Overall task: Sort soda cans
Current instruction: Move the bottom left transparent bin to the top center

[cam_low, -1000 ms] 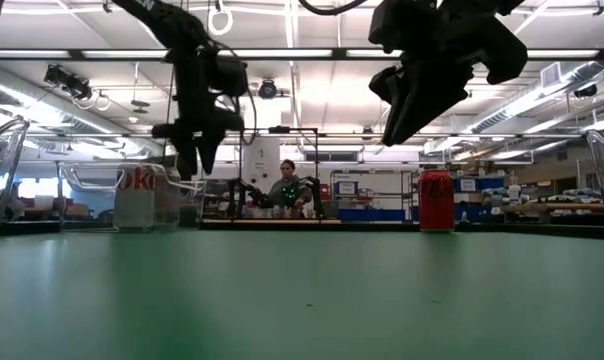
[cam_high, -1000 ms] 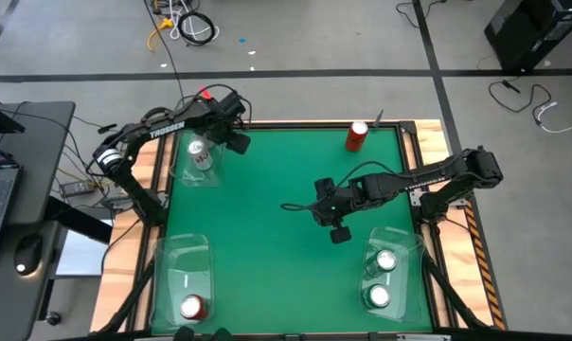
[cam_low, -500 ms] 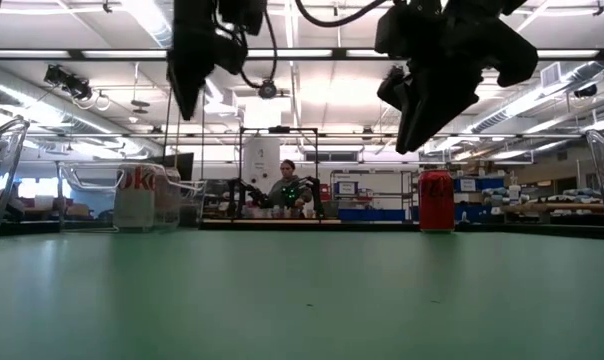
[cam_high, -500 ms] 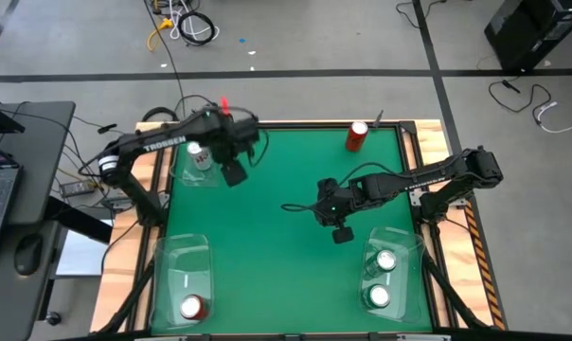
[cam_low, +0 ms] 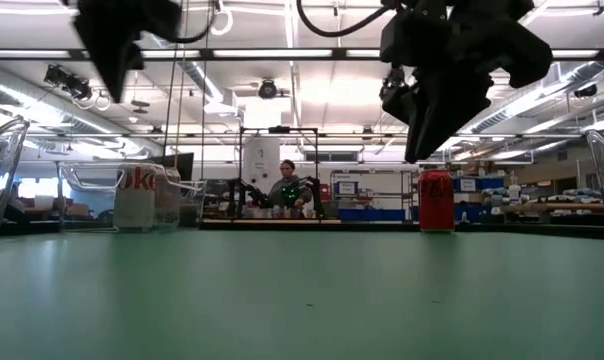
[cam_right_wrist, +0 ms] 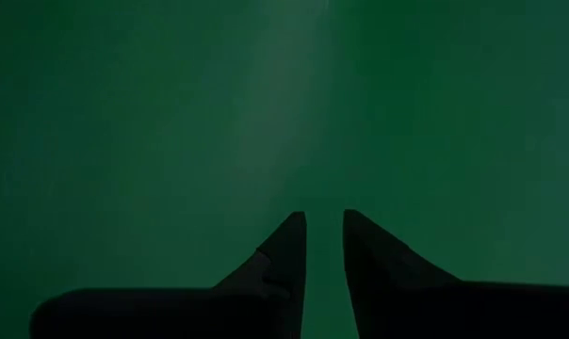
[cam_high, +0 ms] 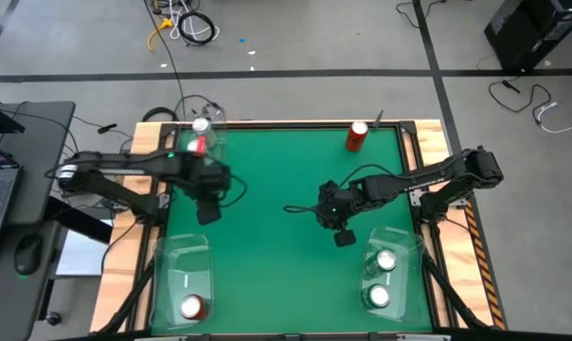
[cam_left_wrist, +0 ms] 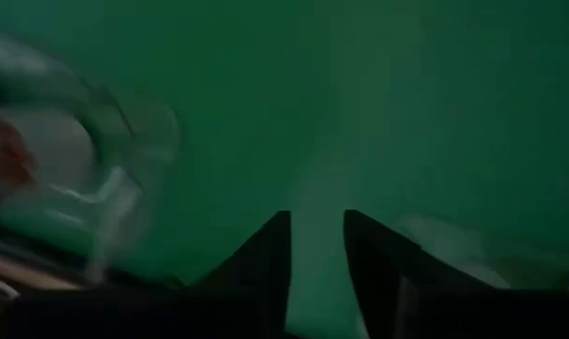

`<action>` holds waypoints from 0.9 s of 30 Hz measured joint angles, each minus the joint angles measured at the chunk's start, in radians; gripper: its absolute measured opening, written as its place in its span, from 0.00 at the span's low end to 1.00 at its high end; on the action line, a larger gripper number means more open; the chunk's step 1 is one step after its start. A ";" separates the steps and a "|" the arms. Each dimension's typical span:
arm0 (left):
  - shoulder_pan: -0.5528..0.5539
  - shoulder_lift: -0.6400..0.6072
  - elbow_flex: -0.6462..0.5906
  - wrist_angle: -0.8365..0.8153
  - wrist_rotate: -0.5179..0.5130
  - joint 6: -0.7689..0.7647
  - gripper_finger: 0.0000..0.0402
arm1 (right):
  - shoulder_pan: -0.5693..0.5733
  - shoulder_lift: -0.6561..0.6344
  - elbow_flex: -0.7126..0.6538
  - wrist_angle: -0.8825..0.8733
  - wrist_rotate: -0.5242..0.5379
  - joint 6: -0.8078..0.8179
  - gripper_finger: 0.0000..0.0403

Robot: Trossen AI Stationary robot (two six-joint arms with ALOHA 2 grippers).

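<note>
The lone red can is far from the other's bin, so my left gripper should grab that bin's rim (cam_high: 188, 237) and move it closer.
A red can (cam_high: 357, 135) stands upright alone near the table's far edge, also visible in the low view (cam_low: 436, 201). Two silver cans (cam_high: 199, 142) stand in the far-left clear bin (cam_low: 172, 200). Another red can (cam_high: 191, 306) sits in the near-left bin, and two cans (cam_high: 382, 278) sit in the near-right bin. My left gripper (cam_high: 207, 204) hangs over the table's left part, its fingers close together on nothing (cam_left_wrist: 317, 226). My right gripper (cam_high: 341, 227) hovers right of centre, slightly open and empty (cam_right_wrist: 325, 226).
Three clear plastic bins stand at the far-left, near-left (cam_high: 184, 275) and near-right (cam_high: 400, 242) corners. Bare green mat (cam_high: 277, 246) lies between the two grippers. A person sits far behind the table (cam_low: 287, 190). A laptop and cables lie off the table's left side.
My left gripper has drawn away from the far-left bin, moving toward the table's near and left edges and rising in the low view. The silver cans have stayed in their bin. My right gripper has barely shifted.
</note>
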State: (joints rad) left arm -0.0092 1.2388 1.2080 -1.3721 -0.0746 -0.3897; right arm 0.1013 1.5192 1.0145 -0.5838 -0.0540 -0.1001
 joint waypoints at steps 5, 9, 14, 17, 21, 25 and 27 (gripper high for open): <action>-0.047 -0.100 -0.142 -0.001 0.144 -0.107 0.14 | 0.000 0.000 -0.032 0.076 0.000 0.005 0.15; -0.092 -0.120 -0.232 0.002 0.209 -0.119 0.08 | 0.000 0.000 -0.037 0.095 -0.001 0.024 0.15; -0.137 -0.120 -0.309 0.088 0.241 -0.120 0.14 | 0.000 0.000 -0.037 0.098 -0.002 0.031 0.16; -0.161 -0.119 -0.330 0.149 0.245 -0.116 0.22 | 0.000 0.000 -0.037 0.098 -0.003 0.032 0.16; -0.177 -0.119 -0.330 0.147 0.237 -0.117 0.34 | 0.000 0.000 -0.037 0.099 -0.003 0.049 0.16; -0.183 -0.123 -0.330 0.140 0.241 -0.136 0.45 | -0.001 0.000 -0.037 0.102 -0.019 0.056 0.16; -0.183 -0.122 -0.330 0.140 0.255 -0.139 0.49 | -0.001 0.000 -0.037 0.105 -0.020 0.056 0.16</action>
State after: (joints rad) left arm -0.1925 1.1164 0.8776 -1.2316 0.1806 -0.5286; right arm 0.1001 1.5188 0.9771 -0.4788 -0.0738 -0.0437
